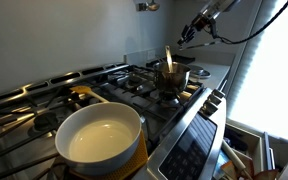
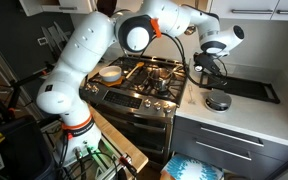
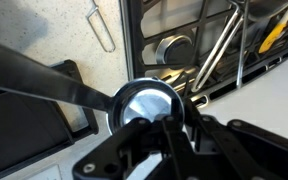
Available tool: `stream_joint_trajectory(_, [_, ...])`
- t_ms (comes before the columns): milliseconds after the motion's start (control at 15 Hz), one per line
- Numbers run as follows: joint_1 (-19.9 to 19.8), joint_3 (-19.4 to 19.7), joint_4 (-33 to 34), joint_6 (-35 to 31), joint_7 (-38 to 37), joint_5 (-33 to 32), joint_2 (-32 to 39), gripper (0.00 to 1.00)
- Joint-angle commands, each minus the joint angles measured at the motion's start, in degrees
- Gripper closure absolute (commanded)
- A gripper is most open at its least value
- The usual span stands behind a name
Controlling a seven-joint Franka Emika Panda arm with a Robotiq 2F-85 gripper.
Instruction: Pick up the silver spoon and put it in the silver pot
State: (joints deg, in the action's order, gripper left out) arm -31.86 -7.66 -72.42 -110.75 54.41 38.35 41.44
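Note:
My gripper needs to let go of the silver spoon inside the silver pot (image 1: 180, 67) beside the upright pale utensil, with the spoon's handle against the pot's rim.
The silver pot (image 2: 217, 100) sits on a burner at the stove's right end. It also shows in an exterior view (image 1: 172, 78). In the wrist view a shiny round inside (image 3: 144, 100) lies right under my fingertips, with a dark handle running left. My gripper (image 3: 179, 108) hangs above the counter and shows in both exterior views (image 1: 187, 33) (image 2: 212, 66). Its fingers are drawn close together. A thin dark metal handle, the silver spoon (image 3: 219, 50), slants up from the fingertips. Its bowl is plain to see in the wrist view.
A pale, orange-tinted utensil (image 1: 168, 58) stands upright at the pot. A big cream-inside, white-outside pan (image 1: 99, 140) sits on the stove's other end. Black stove grates (image 1: 134, 88) lie between them. A black tray (image 2: 246, 88) lies on the counter. A thin wire loop (image 3: 102, 30) lies nearby.

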Motion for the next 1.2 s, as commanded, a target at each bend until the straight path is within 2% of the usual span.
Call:
stream_joint_trajectory(0, [1.80, 1.51, -13.79, -4.87, 3.19, -1.84, -10.57, 0.98])
stream_joint_trajectory(333, [7.81, 5.49, -26.52, -7.46, 4.32, -1.90, -21.13, 0.98])
stream_joint_trajectory(733, [16.36, 8.13, -43.24, -10.54, 0.80, -6.12, -34.72, 0.98])
stream_joint_trajectory(1133, [21.54, 9.59, -52.01, -11.15, -6.00, -12.42, -40.89, 0.98])
